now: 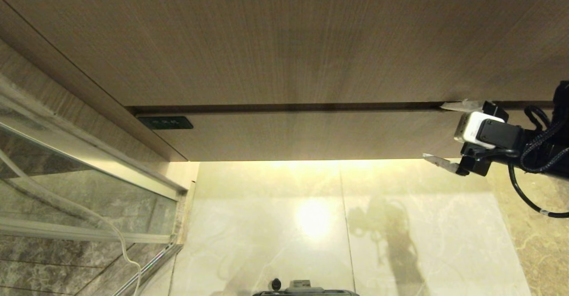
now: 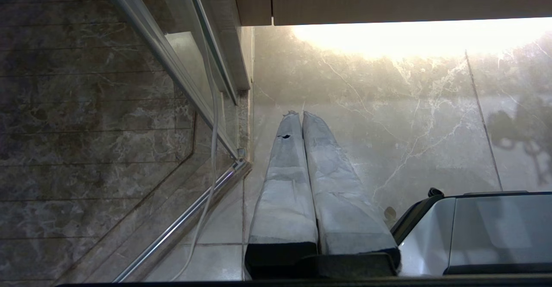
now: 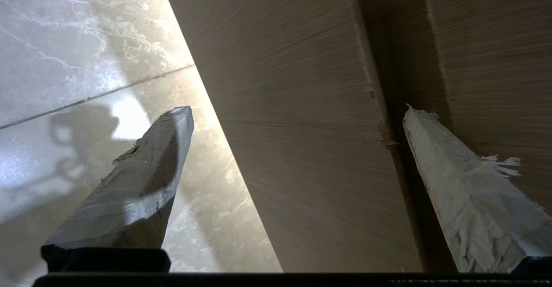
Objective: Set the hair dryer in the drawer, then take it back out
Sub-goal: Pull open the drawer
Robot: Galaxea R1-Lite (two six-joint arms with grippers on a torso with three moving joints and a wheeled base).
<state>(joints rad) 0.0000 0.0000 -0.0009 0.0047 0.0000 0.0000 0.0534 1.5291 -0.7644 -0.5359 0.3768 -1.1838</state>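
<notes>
My right gripper next hooks one open finger behind the upper edge of the drawer's front (image 1: 446, 110) (image 3: 384, 124), in the dark gap, so that it can pull the drawer open.
The drawer (image 1: 311, 136) shows as a flat light-brown wood-grain front, closed, with a dark gap (image 1: 289, 107) along its upper edge. My right gripper (image 1: 433, 131) is open at the front's right end and straddles it. One fingertip (image 1: 444, 106) sits at the gap and the other hangs just below the lower edge. In the right wrist view the drawer front (image 3: 302, 149) fills the space between the fingers of the right gripper (image 3: 294, 109), which holds nothing. The hair dryer is out of view. My left gripper (image 2: 299, 114) is shut and parked, pointing at the floor.
A larger wood-grain panel (image 1: 284, 38) lies above the gap. A glass shower door with a metal frame (image 1: 89, 189) and a white cable (image 1: 120, 238) stand at the left. Below is glossy marble floor (image 1: 266, 225) and my own base (image 2: 474, 231).
</notes>
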